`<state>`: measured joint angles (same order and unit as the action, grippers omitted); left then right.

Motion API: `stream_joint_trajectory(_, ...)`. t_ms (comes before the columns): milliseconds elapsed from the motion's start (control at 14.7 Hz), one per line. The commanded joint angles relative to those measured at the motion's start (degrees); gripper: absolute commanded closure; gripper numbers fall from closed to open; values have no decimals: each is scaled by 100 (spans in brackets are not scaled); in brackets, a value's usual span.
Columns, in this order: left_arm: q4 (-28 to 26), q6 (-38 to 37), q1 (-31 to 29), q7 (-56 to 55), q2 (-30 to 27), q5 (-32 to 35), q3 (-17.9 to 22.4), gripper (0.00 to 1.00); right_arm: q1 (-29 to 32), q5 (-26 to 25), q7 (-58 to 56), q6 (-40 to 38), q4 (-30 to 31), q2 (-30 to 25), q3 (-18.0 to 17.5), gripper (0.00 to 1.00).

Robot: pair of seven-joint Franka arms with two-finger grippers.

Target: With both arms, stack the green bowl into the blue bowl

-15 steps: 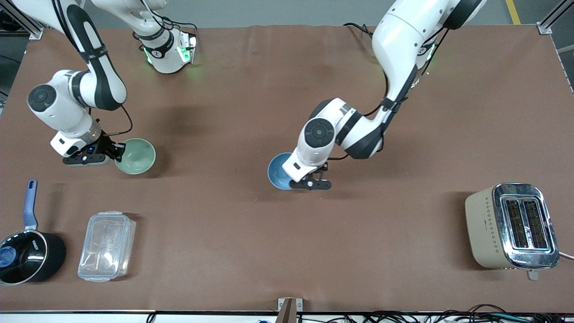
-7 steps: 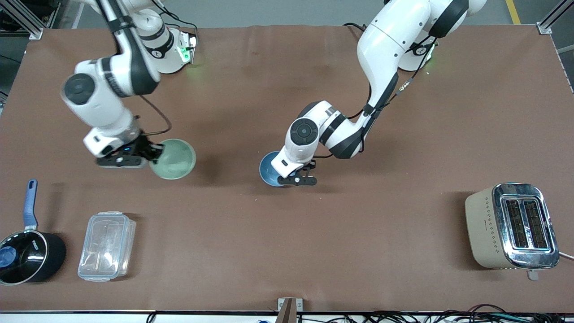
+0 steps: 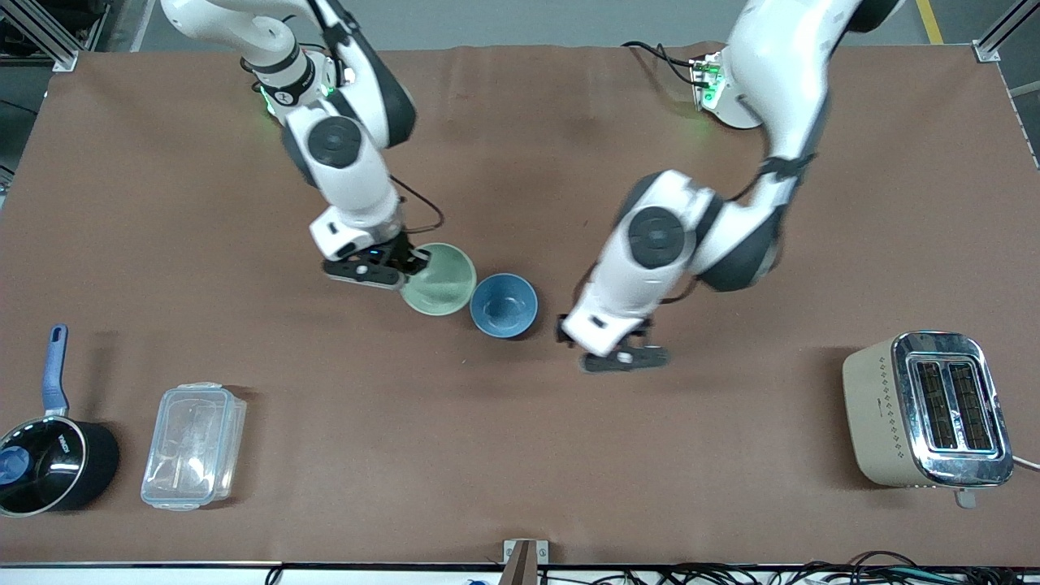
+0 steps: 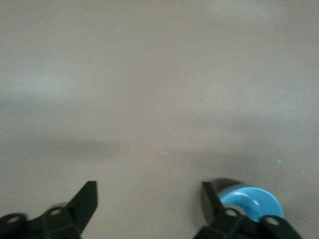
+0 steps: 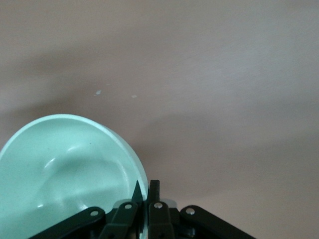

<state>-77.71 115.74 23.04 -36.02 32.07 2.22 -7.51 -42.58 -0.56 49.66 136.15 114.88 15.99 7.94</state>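
The green bowl, now tilted well above the table, will be let go upright by my right gripper inside the blue bowl (image 3: 503,304) that stands on the table between both grippers.
The pale green bowl (image 3: 439,280) hangs tilted in my right gripper (image 3: 413,266), which is shut on its rim. It is well above the table, right beside the blue bowl (image 3: 504,305) on the side toward the right arm's end. In the right wrist view the fingers pinch the green bowl's (image 5: 65,164) rim at my right gripper (image 5: 147,191). The blue bowl stands upright on the table, free. My left gripper (image 3: 623,356) is open and empty over bare table, apart from the blue bowl toward the right arm's end. The left wrist view shows the open left gripper (image 4: 149,199) and the blue bowl (image 4: 251,201) beside one finger.
A beige and chrome toaster (image 3: 926,410) stands near the front camera at the left arm's end. A clear plastic container (image 3: 193,445) and a black saucepan (image 3: 49,459) with a blue handle (image 3: 54,366) stand near the front camera at the right arm's end.
My right gripper carried the green bowl across the table to beside the blue bowl. My left gripper let go of the blue bowl and drew away toward the left arm's end.
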Motion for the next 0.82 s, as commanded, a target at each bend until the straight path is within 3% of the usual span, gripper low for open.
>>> stream_joint_trajectory(0, -219, -533, -579, 671, -683, 155, -32, 0, -346, 686, 377, -106, -1018, 824, 85, 100)
stream_joint_trajectory(136, -219, -1006, -992, 1453, -1017, 147, -49, 0, -496, 944, 456, -81, -1204, 1045, 85, 100)
stream_joint_trajectory(341, -219, -1588, -1406, 1817, -1448, 94, -75, 0, -506, 944, 501, -45, -1205, 1090, 85, 100)
stream_joint_trajectory(750, -219, -1906, -1478, 1984, -1985, 147, -23, 0, -638, 909, 492, -19, -1179, 1222, 93, 99)
